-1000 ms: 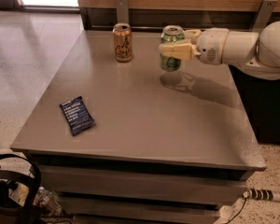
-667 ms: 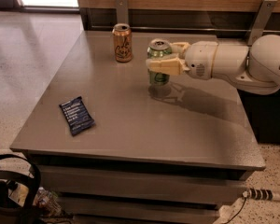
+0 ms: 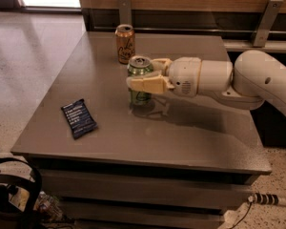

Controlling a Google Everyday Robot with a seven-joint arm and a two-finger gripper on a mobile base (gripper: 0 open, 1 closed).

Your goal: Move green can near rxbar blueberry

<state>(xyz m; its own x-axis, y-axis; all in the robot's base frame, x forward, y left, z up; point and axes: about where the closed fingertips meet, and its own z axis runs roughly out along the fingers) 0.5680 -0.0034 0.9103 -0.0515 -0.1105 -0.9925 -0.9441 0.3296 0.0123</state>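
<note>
My gripper is going to let go of the green can on the grey table (image 3: 119,126) next to the rxbar blueberry, on the arm's side.
The green can (image 3: 139,67) is upright with its silver top showing, held in my gripper (image 3: 144,78) just above the middle of the grey table (image 3: 190,137). The cream fingers (image 3: 148,84) are shut around the can's sides, and the white arm reaches in from the right. The rxbar blueberry (image 3: 78,118), a flat navy wrapper with white text, lies on the table's front left, a short way left of and in front of the can.
An orange-tan can (image 3: 125,43) stands at the back of the table, just behind the green can. A wood wall with metal brackets runs behind the table. Cables and a dark hoop lie on the floor at the bottom left.
My gripper has carried the green can leftward and toward the front of the table, from the back right to near the middle, closer to the blue bar.
</note>
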